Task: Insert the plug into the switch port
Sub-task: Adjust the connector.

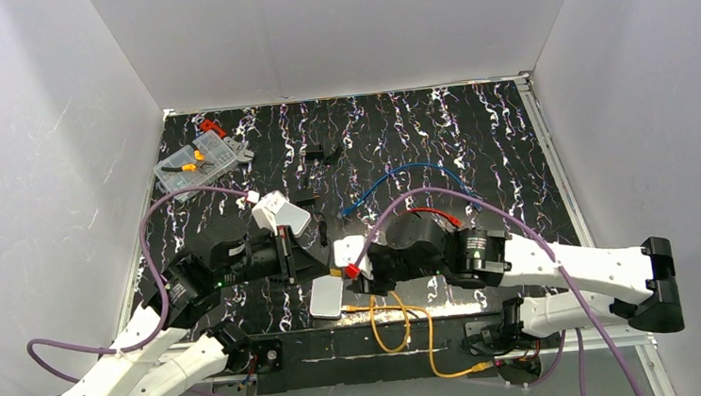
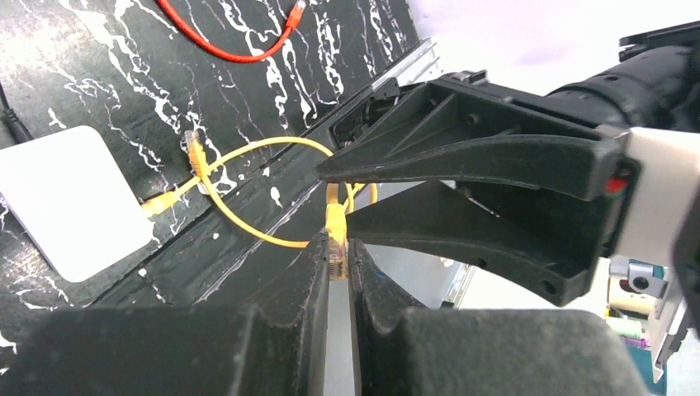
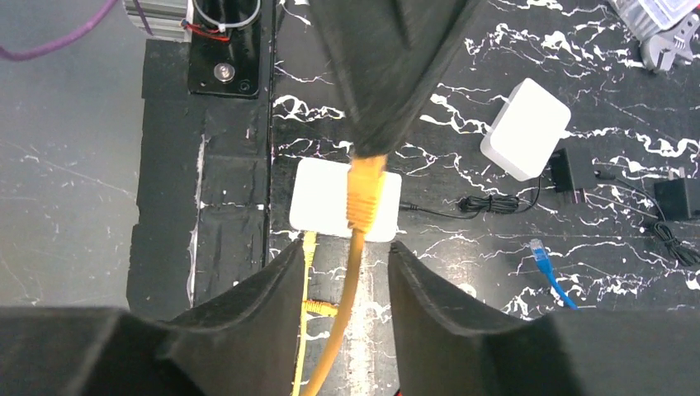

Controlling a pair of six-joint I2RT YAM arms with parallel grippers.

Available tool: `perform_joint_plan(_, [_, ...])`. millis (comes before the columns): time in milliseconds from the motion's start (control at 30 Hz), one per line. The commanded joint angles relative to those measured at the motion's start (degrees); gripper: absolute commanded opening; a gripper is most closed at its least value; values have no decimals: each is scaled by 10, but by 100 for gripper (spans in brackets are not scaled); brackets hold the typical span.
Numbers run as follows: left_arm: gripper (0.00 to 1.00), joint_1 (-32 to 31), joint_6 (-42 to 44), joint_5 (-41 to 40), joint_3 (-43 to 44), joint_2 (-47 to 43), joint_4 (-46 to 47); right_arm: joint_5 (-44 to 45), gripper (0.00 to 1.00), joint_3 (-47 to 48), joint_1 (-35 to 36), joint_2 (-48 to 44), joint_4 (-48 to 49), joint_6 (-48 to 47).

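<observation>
Next, I take the yellow plug with my right gripper by its ribbed back end (image 3: 361,205), since my left gripper covers the plug's front end that must go into the switch.
My left gripper (image 2: 334,247) is shut on the yellow plug (image 2: 335,223), pinching it at the fingertips with its cable trailing away. In the right wrist view the same plug (image 3: 363,190) hangs from the left fingers (image 3: 388,74) above the pale flat switch (image 3: 330,206). My right gripper (image 3: 347,247) is open, its fingers standing either side of the yellow cable without touching it. From above, the left gripper (image 1: 326,268) and right gripper (image 1: 364,274) meet tip to tip just above the switch (image 1: 326,299). The port itself cannot be made out.
A smaller, squarer white box (image 3: 526,128) sits beyond the switch, with black adapters and cords beside it. A second yellow plug (image 2: 196,153), a blue cable (image 1: 402,177) and a red cable (image 2: 239,49) lie on the mat. A clear parts box (image 1: 195,163) stands at the far left.
</observation>
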Motion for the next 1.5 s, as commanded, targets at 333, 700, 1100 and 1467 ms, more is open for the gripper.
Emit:
perform_joint_plan(333, [0, 1, -72, 28, -55, -28, 93, 44, 52, -180, 37, -117, 305, -58])
perform_joint_plan(700, [0, 1, -117, 37, -85, -56, 126, 71, 47, -205, 50, -122, 355, -76])
perform_joint_plan(1100, [0, 1, -143, 46, -103, -69, 149, 80, 24, -216, 59, -137, 352, -72])
perform_joint_plan(1467, [0, 1, -150, 48, -106, -70, 157, 85, 26, -220, 60, -139, 352, -70])
